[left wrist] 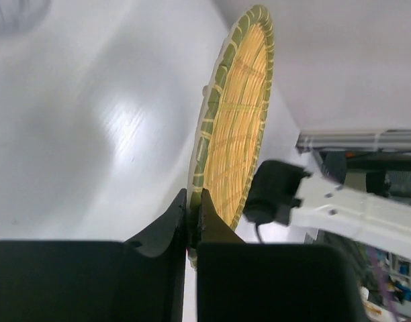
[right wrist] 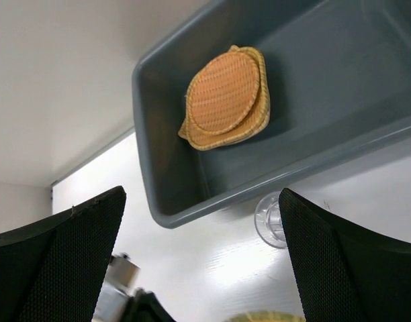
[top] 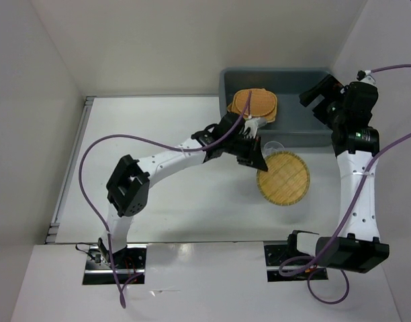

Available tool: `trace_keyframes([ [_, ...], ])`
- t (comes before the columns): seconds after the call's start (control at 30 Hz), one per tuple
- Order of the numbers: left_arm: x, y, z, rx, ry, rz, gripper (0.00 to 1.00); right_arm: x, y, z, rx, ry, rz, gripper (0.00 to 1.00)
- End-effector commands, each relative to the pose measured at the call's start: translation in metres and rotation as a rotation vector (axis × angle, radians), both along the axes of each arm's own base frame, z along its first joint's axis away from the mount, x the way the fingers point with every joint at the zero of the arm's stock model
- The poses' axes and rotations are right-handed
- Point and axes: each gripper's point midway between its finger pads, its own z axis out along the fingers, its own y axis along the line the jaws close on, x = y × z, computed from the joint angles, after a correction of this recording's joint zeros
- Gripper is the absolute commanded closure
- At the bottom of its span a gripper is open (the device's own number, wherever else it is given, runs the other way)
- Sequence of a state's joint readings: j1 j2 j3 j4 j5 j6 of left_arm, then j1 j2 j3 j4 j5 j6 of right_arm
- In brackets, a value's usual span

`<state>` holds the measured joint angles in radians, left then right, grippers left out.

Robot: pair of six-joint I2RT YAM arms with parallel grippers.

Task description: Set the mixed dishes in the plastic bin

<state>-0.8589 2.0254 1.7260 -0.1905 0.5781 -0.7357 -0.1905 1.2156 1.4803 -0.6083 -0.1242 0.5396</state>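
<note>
The robot's left gripper should release the yellow round plate on top of the stack of orange woven plates [top: 254, 102].
The grey-blue plastic bin [top: 296, 127] stands at the back right. A stack of orange woven plates [top: 254, 105] lies in it, a round one on top; it also shows in the right wrist view [right wrist: 225, 97]. The paler yellow round plate [top: 284, 178] is over the table in front of the bin. My left gripper [top: 257, 158] is shut on its far-left rim, and the left wrist view shows the yellow plate [left wrist: 239, 127] pinched between the fingertips [left wrist: 177, 213]. The clear glass cup [top: 272, 145] stands by the bin's front wall. My right gripper [top: 318, 94] is open and empty over the bin's right part.
The bin's front rim [right wrist: 259, 191] runs just behind the cup [right wrist: 269, 220]. Grey walls close in the table at the left and back. A metal rail [top: 71, 168] runs along the left edge. The right arm's base [top: 346, 251] is at the near right.
</note>
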Motion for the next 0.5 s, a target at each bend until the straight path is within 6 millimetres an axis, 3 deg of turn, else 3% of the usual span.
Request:
trace_keyframes([
  [0.0,0.039,0.01,0.117,-0.194,-0.192,0.057,1.0,-0.023,0.004,0.043,-0.001,-0.105,-0.007,0.0],
  [0.03,0.06,0.015,0.114,-0.187,-0.191,0.089,1.0,-0.023,0.004,0.047,-0.003,-0.116,-0.007,0.0],
  [0.1,0.082,0.019,0.129,-0.213,-0.193,0.131,1.0,-0.028,0.005,0.053,0.003,-0.133,-0.009,0.0],
  [0.13,0.102,0.024,0.125,-0.216,-0.18,0.156,1.0,-0.032,0.006,0.057,0.0,-0.146,-0.009,0.0],
  [0.17,0.115,0.027,0.146,-0.254,-0.208,0.177,1.0,-0.037,0.007,0.059,0.0,-0.149,-0.009,0.0],
  [0.27,0.156,0.04,0.143,-0.267,-0.17,0.255,1.0,-0.041,0.008,0.055,0.01,-0.147,-0.012,0.0],
  [0.3,0.166,0.044,0.156,-0.291,-0.188,0.28,1.0,-0.041,0.008,0.052,0.012,-0.138,-0.012,0.0],
  [0.43,0.219,0.059,0.139,-0.292,-0.167,0.42,1.0,-0.04,0.01,0.039,0.028,-0.116,-0.004,0.0],
  [0.47,0.223,0.058,0.136,-0.292,-0.161,0.438,1.0,-0.04,0.012,0.039,0.031,-0.117,0.004,0.0],
])
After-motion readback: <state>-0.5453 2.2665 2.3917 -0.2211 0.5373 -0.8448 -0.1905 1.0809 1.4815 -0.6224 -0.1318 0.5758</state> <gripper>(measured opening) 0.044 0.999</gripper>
